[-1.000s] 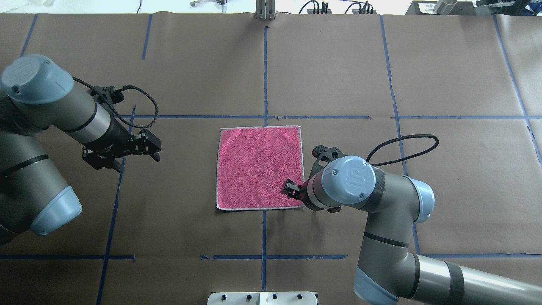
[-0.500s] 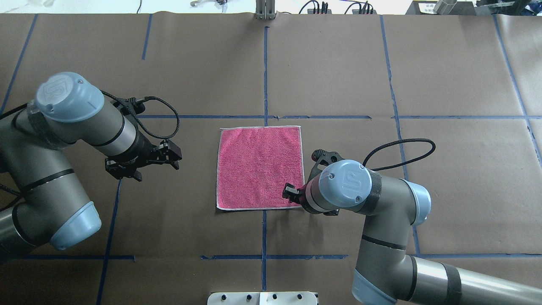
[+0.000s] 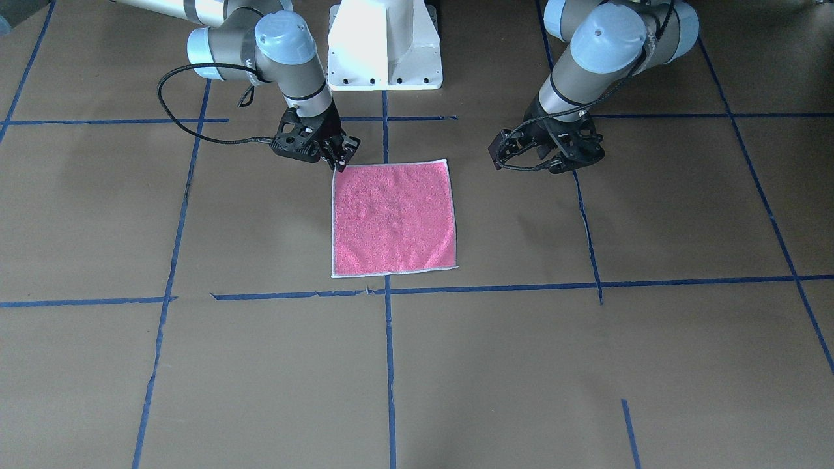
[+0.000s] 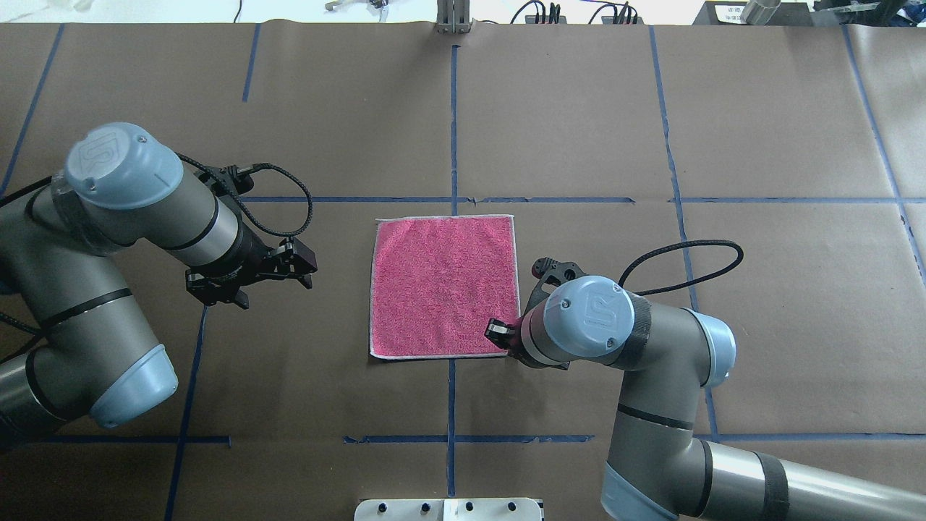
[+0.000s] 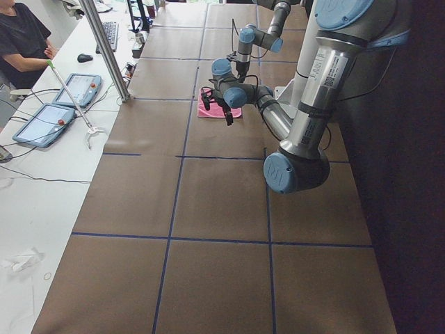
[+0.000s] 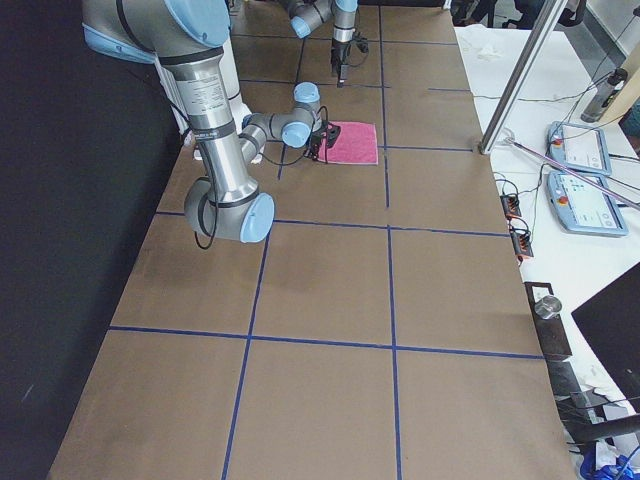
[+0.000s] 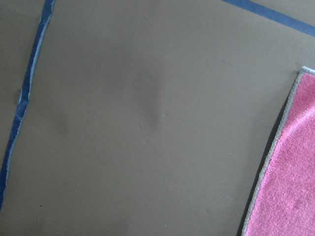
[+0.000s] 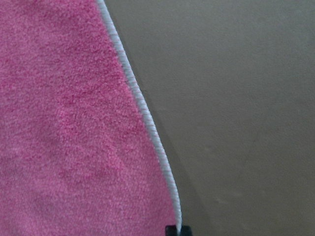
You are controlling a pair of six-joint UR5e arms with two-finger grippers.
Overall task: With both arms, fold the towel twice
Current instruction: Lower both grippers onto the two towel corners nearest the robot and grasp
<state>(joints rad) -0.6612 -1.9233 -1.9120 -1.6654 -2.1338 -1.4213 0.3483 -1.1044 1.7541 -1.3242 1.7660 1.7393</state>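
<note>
Next, my left gripper closes on the free robot-side corner [image 3: 445,161] of the towel, at the other end of that towel edge from my right gripper.
The towel [image 4: 445,286] lies flat and square, pink face up, in the middle of the table; it also shows in the front view [image 3: 391,218]. My right gripper [image 4: 499,334] is down at the towel's corner nearest the robot on its right [image 3: 340,159]. In the right wrist view one fingertip [image 8: 172,230] sits right on the whitish hem, and the jaws look closed on the corner. My left gripper [image 4: 307,266] is open and empty. It hovers left of the towel, clear of its left hem [image 7: 275,147], and shows in the front view [image 3: 498,156].
Brown paper with blue tape lines [image 4: 453,123] covers the table. The white pedestal base [image 3: 384,45] stands at the robot's edge. An operator [image 5: 24,38], tablets [image 5: 76,87] and a metal post [image 5: 104,49] are on the far side.
My left arm has swung right, bringing its open gripper closer to the towel's left edge. My right gripper has shifted slightly toward the towel's near right corner. The towel has not moved.
</note>
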